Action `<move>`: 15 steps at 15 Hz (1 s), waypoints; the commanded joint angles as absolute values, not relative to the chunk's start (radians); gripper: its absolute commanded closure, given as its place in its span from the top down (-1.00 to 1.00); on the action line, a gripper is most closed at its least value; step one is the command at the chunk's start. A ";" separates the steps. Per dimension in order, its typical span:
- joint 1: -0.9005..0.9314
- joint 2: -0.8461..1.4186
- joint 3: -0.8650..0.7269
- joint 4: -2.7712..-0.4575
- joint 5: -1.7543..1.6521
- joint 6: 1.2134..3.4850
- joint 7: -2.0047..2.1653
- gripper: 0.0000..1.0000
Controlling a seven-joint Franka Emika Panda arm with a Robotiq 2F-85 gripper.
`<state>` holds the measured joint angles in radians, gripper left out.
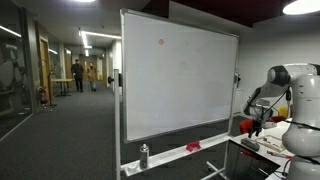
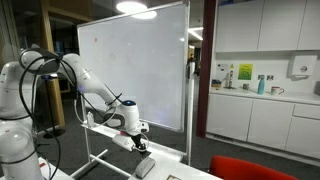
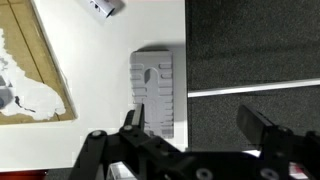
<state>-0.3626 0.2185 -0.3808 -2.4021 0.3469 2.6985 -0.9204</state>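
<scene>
I need to close my gripper across the middle of the grey eraser block (image 1: 250, 143) (image 3: 151, 102) at the edge of the white table, one finger on each long side.
In the wrist view a grey ribbed eraser block (image 3: 154, 92) lies on the white table (image 3: 100, 70), right at the table's edge. My gripper (image 3: 197, 125) hangs above it, open and holding nothing. The left finger (image 3: 132, 120) stands over the block's lower end and the right finger (image 3: 262, 128) is out over the dark floor. In an exterior view the gripper (image 2: 138, 141) points down over the table, just above the grey block (image 2: 146, 167). In an exterior view the arm (image 1: 290, 92) stands at the right, beside the whiteboard (image 1: 180, 75).
A wooden board with white patches (image 3: 30, 70) lies left of the block, and a small white object (image 3: 103, 8) sits at the top. Dark carpet (image 3: 250, 50) lies past the table edge. The whiteboard's tray holds a red item (image 1: 192, 147) and a can (image 1: 144, 155). Two people (image 1: 82, 75) stand down the corridor.
</scene>
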 commanded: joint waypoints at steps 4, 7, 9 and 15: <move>-0.515 0.393 -0.303 -2.219 0.328 2.632 -0.944 1.00; -0.544 0.437 -0.284 -2.170 0.263 2.611 -0.929 1.00; -0.551 0.448 -0.270 -2.158 0.232 2.615 -0.925 1.00; -0.555 0.419 -0.215 -2.190 0.224 2.658 -0.939 1.00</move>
<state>-0.5276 0.4501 -0.2547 -2.1716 0.2385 2.6382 -0.9327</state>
